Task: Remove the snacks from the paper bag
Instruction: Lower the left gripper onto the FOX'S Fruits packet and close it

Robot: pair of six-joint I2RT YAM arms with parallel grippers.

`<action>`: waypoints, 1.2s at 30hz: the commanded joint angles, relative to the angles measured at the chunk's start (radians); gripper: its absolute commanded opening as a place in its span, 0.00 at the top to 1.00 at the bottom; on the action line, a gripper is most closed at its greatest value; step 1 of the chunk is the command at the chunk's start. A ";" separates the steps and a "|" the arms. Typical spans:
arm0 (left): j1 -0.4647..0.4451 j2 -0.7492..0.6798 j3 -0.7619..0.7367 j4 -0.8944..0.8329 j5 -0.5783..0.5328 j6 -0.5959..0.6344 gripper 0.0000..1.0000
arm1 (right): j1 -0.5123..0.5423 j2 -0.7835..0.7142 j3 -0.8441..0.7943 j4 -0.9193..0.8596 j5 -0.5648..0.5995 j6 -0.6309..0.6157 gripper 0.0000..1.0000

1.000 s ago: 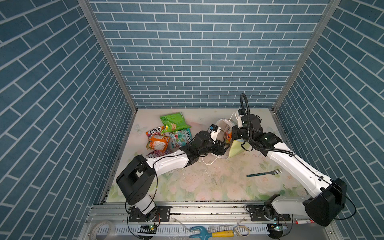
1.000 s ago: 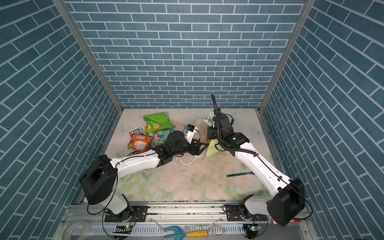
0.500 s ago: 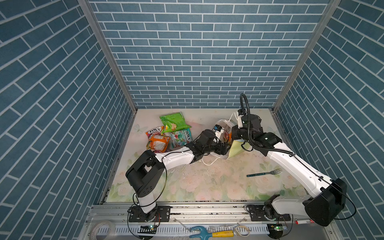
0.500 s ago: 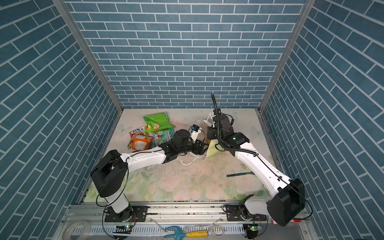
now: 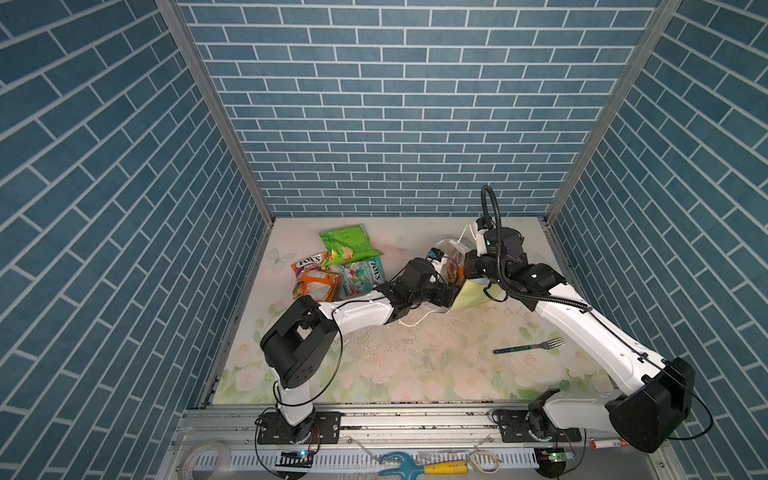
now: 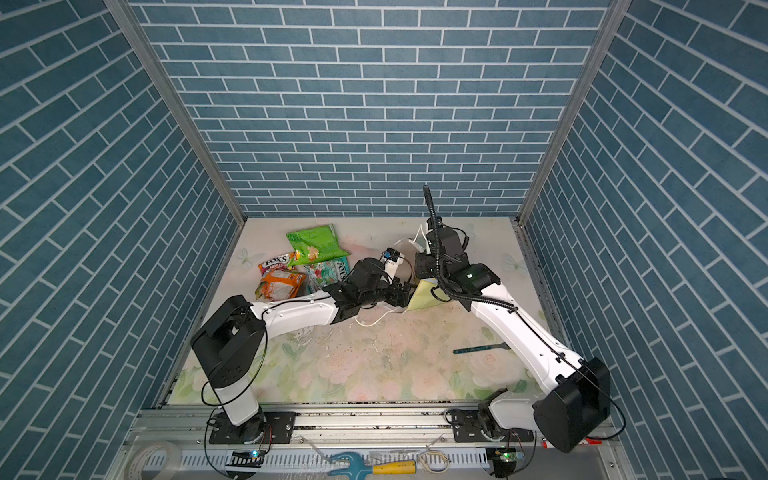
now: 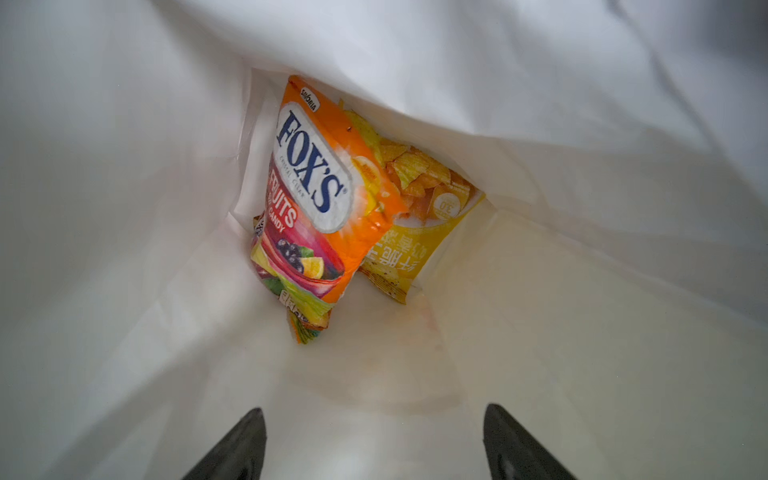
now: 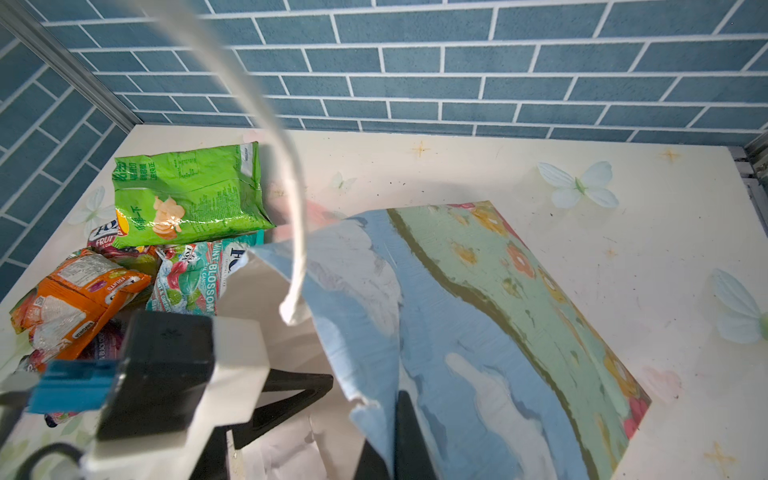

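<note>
My left gripper will next reach deeper into the paper bag and grab the near end [image 5: 459, 272] [image 7: 361, 246] of the orange FOX'S packet, beside the letter S.
The paper bag [image 5: 471, 293] lies on its side at the back right of the table, pale yellow panel showing in both top views [image 6: 422, 296]. My right gripper [image 8: 386, 440] is shut on its sky-print upper rim [image 8: 478, 299], holding the mouth up. My left gripper [image 7: 374, 409] is open inside the white mouth, nothing between its fingers. Deep inside lie an orange FOX'S packet [image 7: 316, 199] and a yellow chip bag [image 7: 419, 237]. Outside, at the back left, lie a green chip bag [image 5: 347, 245], an orange packet [image 5: 316, 284] and a mint FOX'S packet [image 5: 361, 274].
A teal-handled fork [image 5: 528, 347] lies on the floral mat at the right, under my right arm. A white cord handle [image 8: 286, 208] hangs across the right wrist view. Blue brick walls close in the back and both sides.
My left arm has pushed its gripper further into the bag's mouth and its jaws have spread wider. The right gripper has stayed put, but the bag's near rim has shifted a little to the left.
</note>
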 commanded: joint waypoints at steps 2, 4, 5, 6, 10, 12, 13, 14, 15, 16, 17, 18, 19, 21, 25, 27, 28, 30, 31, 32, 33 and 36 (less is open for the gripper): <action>0.006 0.031 0.023 0.052 -0.019 0.016 0.17 | -0.007 0.001 0.040 0.026 -0.024 0.049 1.00; 0.006 0.044 0.020 0.075 -0.017 0.024 0.17 | -0.007 0.001 0.038 0.027 -0.032 0.057 1.00; 0.006 0.051 0.020 0.087 -0.014 0.029 0.17 | -0.007 0.003 0.039 0.027 -0.037 0.060 1.00; 0.006 0.058 0.018 0.094 -0.011 0.034 0.17 | -0.009 0.004 0.040 0.026 -0.041 0.062 1.00; 0.006 0.082 0.031 0.084 -0.019 0.044 0.17 | -0.010 0.009 0.044 0.027 -0.043 0.065 1.00; 0.006 0.094 0.035 0.085 -0.021 0.047 0.17 | -0.012 0.011 0.047 0.025 -0.044 0.065 1.00; 0.007 0.097 0.037 0.086 -0.023 0.046 0.17 | -0.012 0.010 0.047 0.027 -0.045 0.066 1.00; 0.008 0.101 0.040 0.085 -0.027 0.046 0.17 | -0.013 0.010 0.049 0.024 -0.046 0.066 1.00; 0.009 0.107 0.044 0.082 -0.028 0.049 0.18 | -0.014 0.010 0.049 0.025 -0.045 0.068 1.00; 0.011 0.112 0.049 0.078 -0.027 0.048 0.18 | -0.013 0.010 0.049 0.025 -0.045 0.068 1.00; 0.012 0.118 0.056 0.075 -0.027 0.045 0.18 | -0.014 0.010 0.047 0.025 -0.046 0.069 1.00; 0.015 0.124 0.061 0.075 -0.026 0.043 0.18 | -0.015 0.010 0.046 0.024 -0.046 0.070 1.00; 0.017 0.128 0.064 0.074 -0.023 0.043 0.18 | -0.016 0.010 0.045 0.023 -0.045 0.069 1.00; 0.021 0.140 0.075 0.076 -0.019 0.038 0.18 | -0.015 0.010 0.041 0.023 -0.045 0.071 1.00; 0.037 0.167 0.104 0.068 -0.001 -0.007 0.17 | -0.015 0.016 0.041 0.028 -0.043 0.072 1.00; 0.052 0.175 0.108 0.075 0.022 -0.042 0.17 | -0.018 0.025 0.047 0.029 -0.039 0.075 1.00; 0.059 0.177 0.103 0.086 0.028 -0.055 0.17 | -0.018 0.028 0.047 0.029 -0.038 0.078 1.00; 0.067 0.181 0.096 0.105 0.036 -0.071 0.17 | -0.018 0.034 0.042 0.033 -0.034 0.090 1.00; 0.070 0.184 0.094 0.111 0.040 -0.074 0.17 | -0.018 0.035 0.035 0.040 -0.035 0.096 1.00; 0.072 0.186 0.096 0.115 0.045 -0.078 0.17 | -0.019 0.035 0.029 0.045 -0.036 0.101 1.00; 0.075 0.191 0.098 0.118 0.048 -0.081 0.17 | -0.020 0.035 0.023 0.050 -0.035 0.106 1.00; 0.080 0.209 0.112 0.122 0.055 -0.104 0.17 | -0.020 0.040 0.021 0.053 -0.035 0.109 1.00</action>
